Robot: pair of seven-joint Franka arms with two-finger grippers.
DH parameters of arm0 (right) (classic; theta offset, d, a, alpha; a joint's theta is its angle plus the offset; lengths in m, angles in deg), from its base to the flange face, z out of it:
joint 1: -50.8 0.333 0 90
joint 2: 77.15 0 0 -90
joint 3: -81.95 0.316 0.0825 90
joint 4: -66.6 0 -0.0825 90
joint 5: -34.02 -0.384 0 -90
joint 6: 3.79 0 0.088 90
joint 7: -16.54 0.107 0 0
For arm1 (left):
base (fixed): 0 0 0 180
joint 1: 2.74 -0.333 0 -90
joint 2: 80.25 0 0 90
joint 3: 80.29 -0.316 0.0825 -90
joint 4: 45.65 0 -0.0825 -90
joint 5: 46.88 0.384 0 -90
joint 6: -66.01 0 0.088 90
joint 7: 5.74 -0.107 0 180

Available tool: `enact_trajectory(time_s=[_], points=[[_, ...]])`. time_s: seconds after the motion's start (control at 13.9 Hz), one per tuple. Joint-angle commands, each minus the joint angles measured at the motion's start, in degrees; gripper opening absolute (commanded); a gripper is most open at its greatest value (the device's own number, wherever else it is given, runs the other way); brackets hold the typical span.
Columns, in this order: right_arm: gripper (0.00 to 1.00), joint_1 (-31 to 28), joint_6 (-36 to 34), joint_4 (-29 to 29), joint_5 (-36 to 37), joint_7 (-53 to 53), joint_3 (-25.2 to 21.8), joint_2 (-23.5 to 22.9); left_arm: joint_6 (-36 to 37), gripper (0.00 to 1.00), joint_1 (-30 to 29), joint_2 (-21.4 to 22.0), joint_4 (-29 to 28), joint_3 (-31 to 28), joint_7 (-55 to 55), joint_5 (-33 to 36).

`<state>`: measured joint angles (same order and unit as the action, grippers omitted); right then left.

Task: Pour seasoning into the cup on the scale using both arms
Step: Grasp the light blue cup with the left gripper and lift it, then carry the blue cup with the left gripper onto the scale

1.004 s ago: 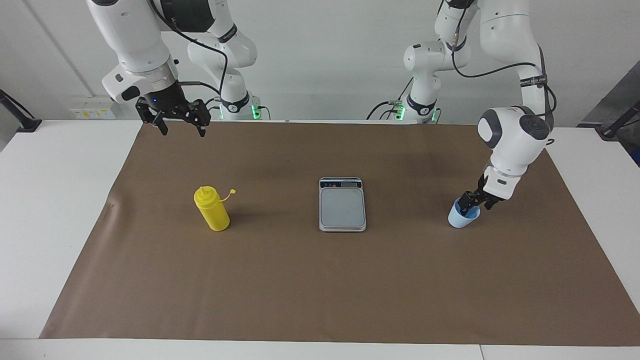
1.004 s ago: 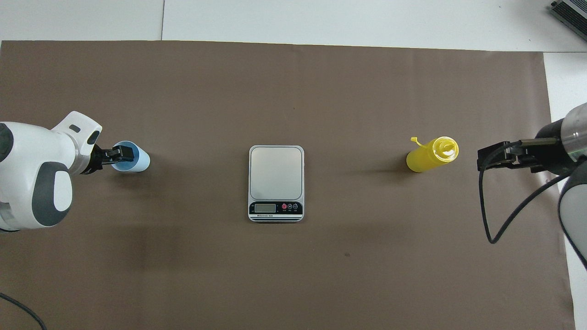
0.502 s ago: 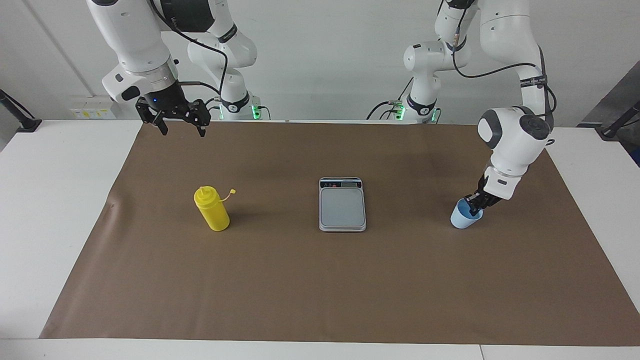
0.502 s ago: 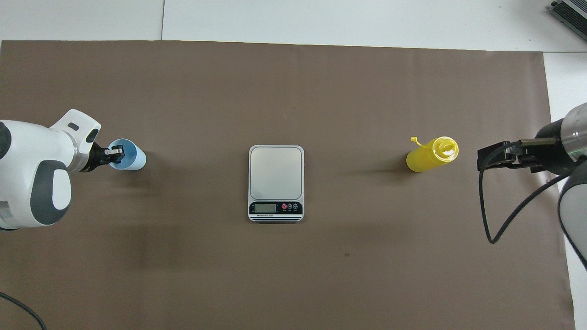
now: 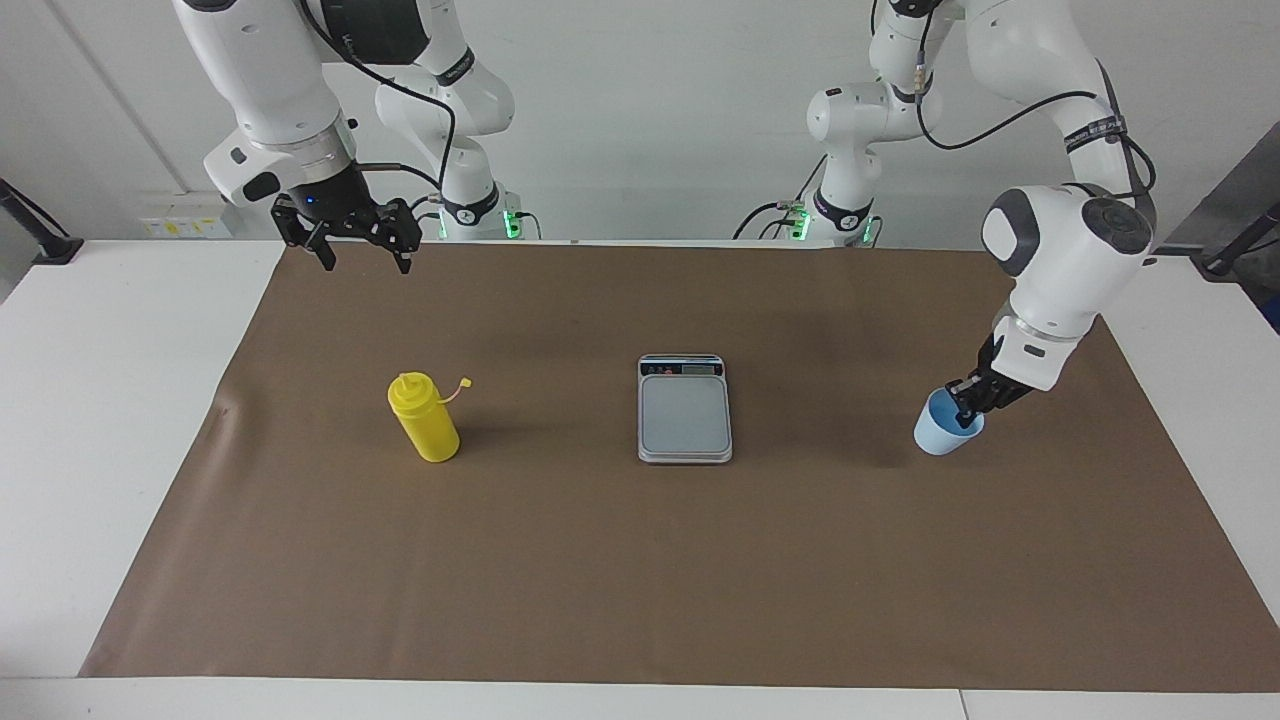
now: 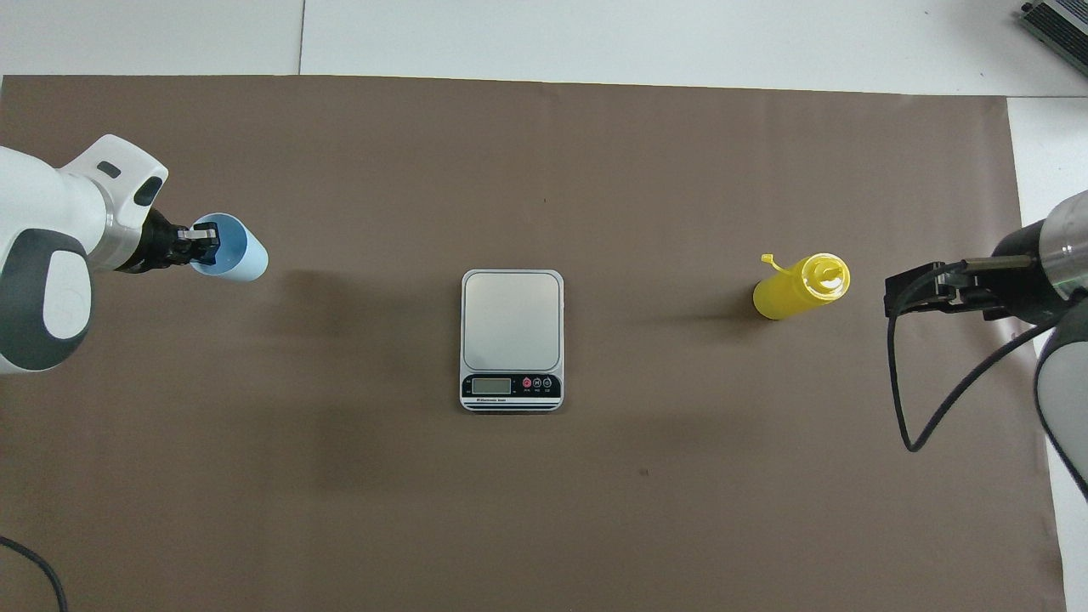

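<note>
My left gripper needs to set the light-blue cup down and let go on the silver scale's plate [image 6: 507,302], toward the edge opposite the scale's display.
The light-blue cup [image 5: 936,438] [image 6: 244,257] hangs tilted just above the brown mat at the left arm's end, its shadow cast apart from it. My left gripper [image 5: 968,408] [image 6: 204,248] is shut on the cup's rim, one finger inside. The silver scale [image 5: 685,415] [image 6: 512,319] lies bare at the mat's middle, display toward the robots. The yellow seasoning bottle [image 5: 425,420] [image 6: 799,289] stands upright toward the right arm's end, its cap hanging off on its tether. My right gripper [image 5: 362,262] [image 6: 894,291] waits open, high over the mat's edge by the robots.
A brown mat [image 5: 640,560] covers most of the white table. Bare mat lies between the cup, the scale and the bottle. A black cable [image 6: 914,425] loops below the right arm's wrist.
My left gripper closed on the cup's rim and lifted it slightly off the mat, shifting it a little toward the left arm's end. The right arm has not moved.
</note>
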<state>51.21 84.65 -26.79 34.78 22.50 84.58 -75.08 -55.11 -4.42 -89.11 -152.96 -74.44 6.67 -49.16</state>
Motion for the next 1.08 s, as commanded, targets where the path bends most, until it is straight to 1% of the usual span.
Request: enact_trajectory(time_s=[0.0, 0.22, 0.36, 0.43, 0.57, 0.72, 0.79, 1.0], points=[[1.0, -0.49, -0.02, -0.74, 0.29, 0.8, 0.35, 0.75, 4.13, 0.0, 6.31, -0.9, 4.3, -0.39, 9.0, -0.97], [1.0, -0.49, -0.02, -0.74, 0.29, 0.8, 0.35, 0.66, 2.03, 0.0, 12.29, -0.9, 4.13, -0.39, 15.44, -0.97], [1.0, -0.49, -0.02, -0.74, 0.29, 0.8, 0.35, 0.66, -1.57, 0.0, 17.47, -1.16, 3.25, -0.39, 21.49, -1.06], [1.0, -0.49, -0.02, -0.74, 0.29, 0.8, 0.35, 0.66, -1.75, 0.0, 19.24, -1.25, 3.33, -0.39, 23.78, -0.97], [1.0, -0.49, -0.02, -0.74, 0.29, 0.8, 0.35, 0.75, -2.37, 0.0, 24.5, -2.91, 3.42, -0.48, 30.1, -0.8], [1.0, -0.49, 0.07, -0.74, 0.29, 0.8, 0.35, 0.75, -2.81, 0.0, 27.24, -3.27, 3.51, -0.57, 32.85, -0.45], [1.0, -0.49, -0.02, -0.74, 0.29, 0.8, 0.35, 0.75, -2.81, 0.0, 27.69, -3.45, 3.42, -0.57, 33.12, -0.36], [1.0, -0.49, -0.02, -0.74, 0.29, 0.8, 0.35, 0.66, -4.56, 0.0, 28.74, -5.73, 3.86, -0.57, 34.69, -0.27]])
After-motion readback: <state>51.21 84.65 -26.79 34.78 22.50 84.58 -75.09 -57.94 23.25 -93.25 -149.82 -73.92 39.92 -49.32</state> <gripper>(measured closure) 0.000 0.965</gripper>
